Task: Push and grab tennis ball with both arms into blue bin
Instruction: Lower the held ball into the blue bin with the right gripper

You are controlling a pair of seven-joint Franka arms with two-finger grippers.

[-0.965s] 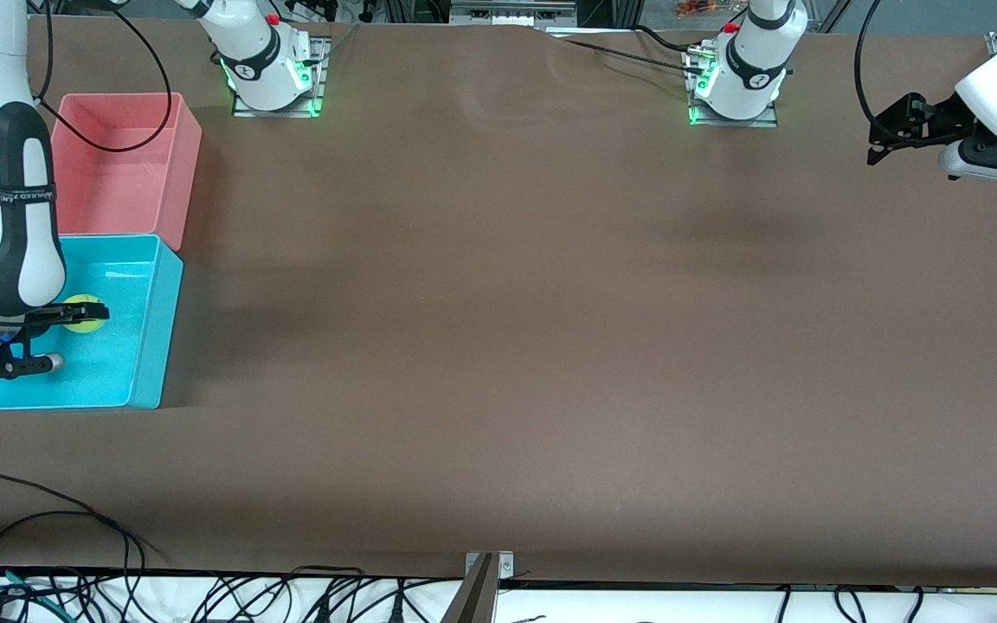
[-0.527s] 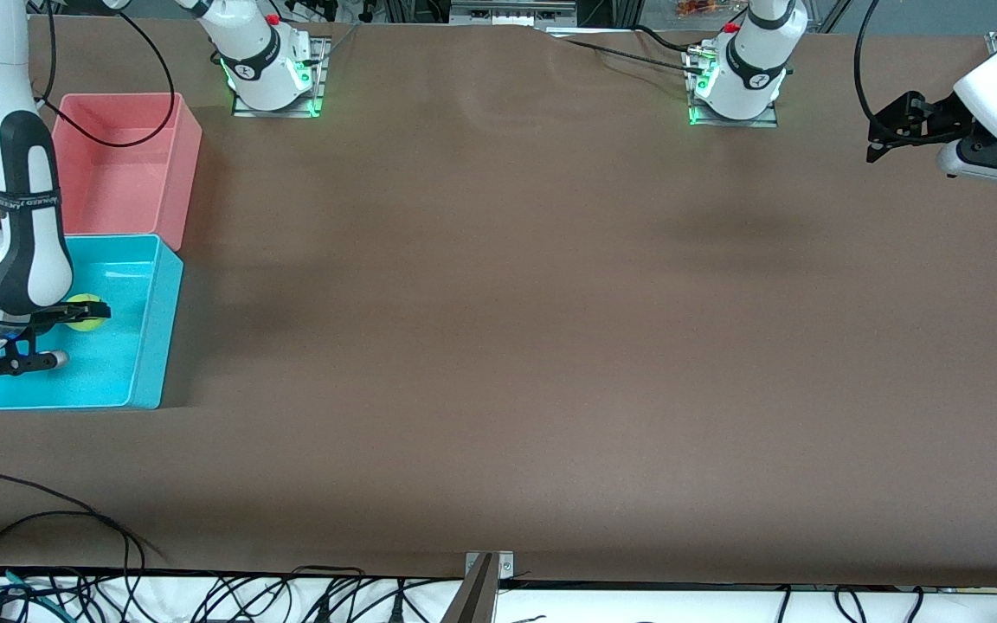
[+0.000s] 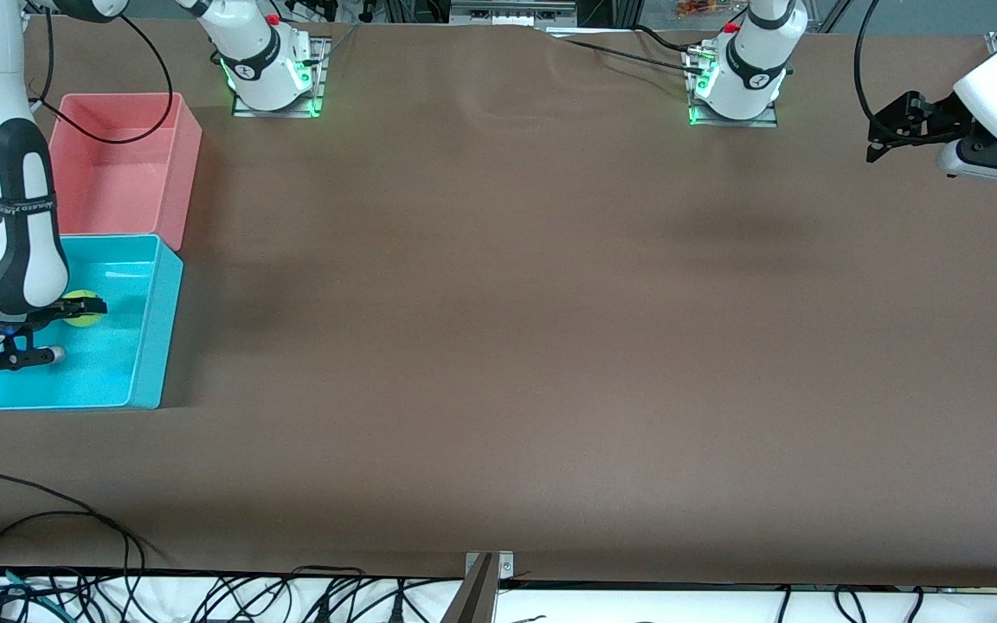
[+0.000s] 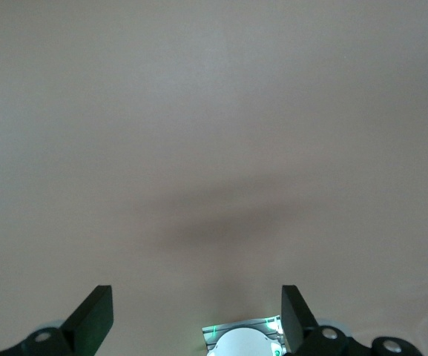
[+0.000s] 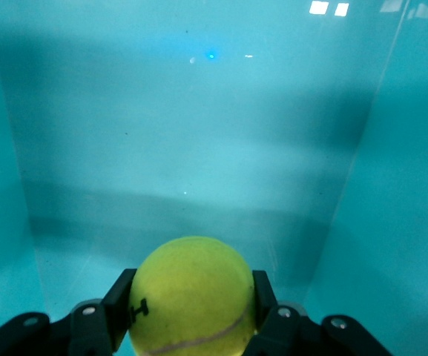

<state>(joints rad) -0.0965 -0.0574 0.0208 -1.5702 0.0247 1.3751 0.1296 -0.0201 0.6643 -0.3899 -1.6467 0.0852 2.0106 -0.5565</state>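
My right gripper needs to drop the tennis ball onto the middle of the blue bin's bottom (image 3: 99, 311) (image 5: 191, 248). The tennis ball is held over the bin now.
The yellow-green tennis ball (image 3: 83, 311) is clamped between the fingers of my right gripper (image 3: 86, 308), which is shut on it over the blue bin (image 3: 166, 322). In the right wrist view the tennis ball (image 5: 191, 297) fills the gap between the black fingers (image 5: 117, 300), with the blue bin's floor (image 5: 199, 119) and walls all around it. My left gripper (image 3: 878, 141) waits open over the table at the left arm's end. Its black fingers (image 4: 95, 311) stand wide apart with brown table and part of an arm base between them.
A pink bin (image 3: 192, 156) stands right beside the blue bin, farther from the front camera. The two arm bases (image 3: 273, 78) (image 3: 736, 86) sit along the table's back edge. Loose black cables (image 3: 40, 519) lie at the table's front edge.
My right gripper, with the tennis ball in it, has shifted a little toward the right arm's end of the table, still over the blue bin. The left arm has not moved.
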